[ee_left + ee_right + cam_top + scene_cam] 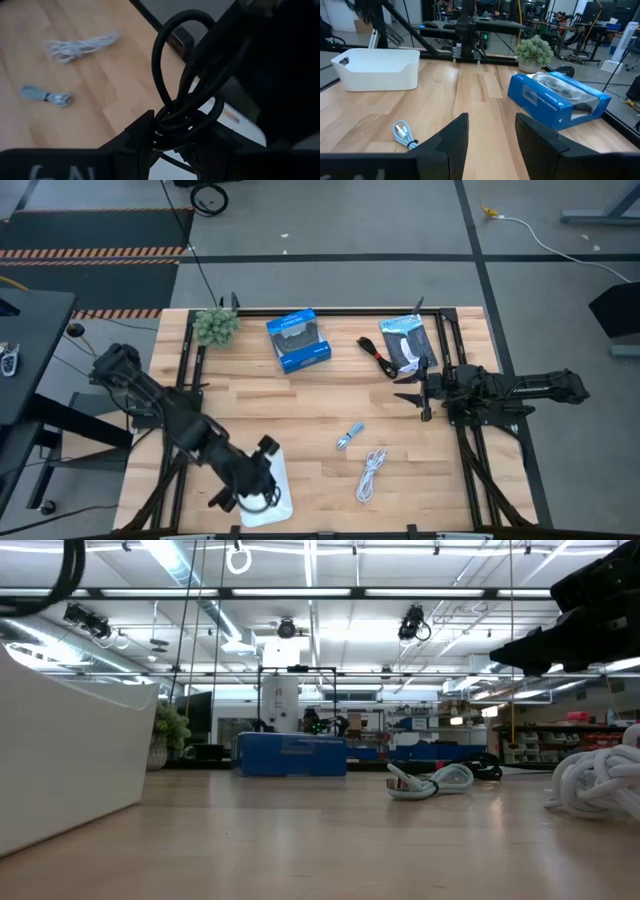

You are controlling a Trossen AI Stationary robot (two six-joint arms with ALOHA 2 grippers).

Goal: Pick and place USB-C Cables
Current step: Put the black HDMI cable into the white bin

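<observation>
The robot's left gripper will let go of the black HDMI cable, now above the white bin, near the middle of the white bin's bottom (271, 496).
My left gripper (255, 483) is above the white bin (283, 480) at the table's near edge, shut on the black HDMI cable (172, 107). The white cable (372, 473) and the short silvery-blue cable (350, 436) lie flat on the wood right of the bin. They also show in the left wrist view, white cable (80, 45) and silvery-blue cable (47, 95). The red-and-black cable (378, 358) lies near the far edge beside the packet. My right gripper (415, 395) hovers open at the right, touching nothing, its fingers apart (490, 135). My left gripper pinches the black cable's bundled middle (167, 125) between its two fingers. The coil's loops (160, 55) stick out past the fingertips over the bin (240, 125). I cannot tell whether any loop touches the bin.
A blue box (298, 340) and a black-and-blue packet (405, 345) lie along the far edge, with a small green plant (215, 325) at the far left corner. Bare wood runs through the table's middle. In the low view the bin wall (60, 750) stands at the left.
</observation>
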